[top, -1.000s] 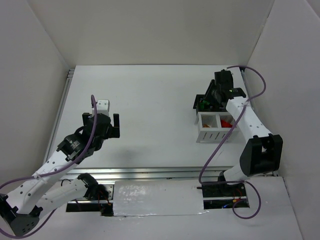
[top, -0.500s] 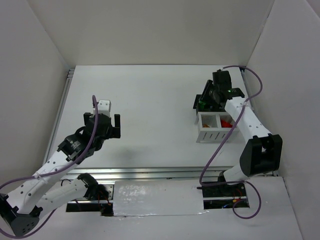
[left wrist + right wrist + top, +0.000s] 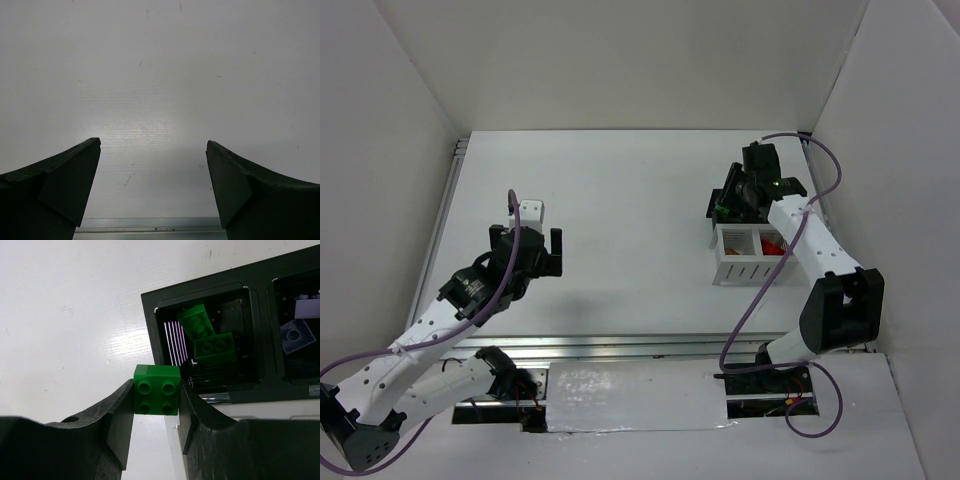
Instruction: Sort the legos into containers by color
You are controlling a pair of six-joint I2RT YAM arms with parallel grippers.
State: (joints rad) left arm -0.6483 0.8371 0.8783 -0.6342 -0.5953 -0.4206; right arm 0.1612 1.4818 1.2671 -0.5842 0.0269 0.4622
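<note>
The robot's right gripper needs to release the green lego in the black bin's cell [image 3: 731, 211] [image 3: 218, 321] next to the two green legos.
My right gripper [image 3: 156, 390] is shut on a green lego [image 3: 156, 390] and holds it just left of the black bin [image 3: 150, 315], near that bin's left wall. That bin's left cell holds two green legos [image 3: 207, 337]; its right cell holds lavender legos [image 3: 300, 330]. In the top view the right gripper [image 3: 730, 200] hovers at the black bin [image 3: 712, 210], with the white slotted bin [image 3: 745, 268] in front holding red and orange legos [image 3: 773, 243]. My left gripper [image 3: 532, 250] is open and empty over bare table at the left; its fingers [image 3: 60, 185] frame nothing.
White walls enclose the table on three sides. A metal rail [image 3: 620, 345] runs along the near table edge, also low in the left wrist view [image 3: 150, 224]. The right arm's purple cable [image 3: 830, 160] loops near the back right corner.
My right gripper has shifted slightly left over the black bin with the green lego. My left gripper has moved a little forward and right.
</note>
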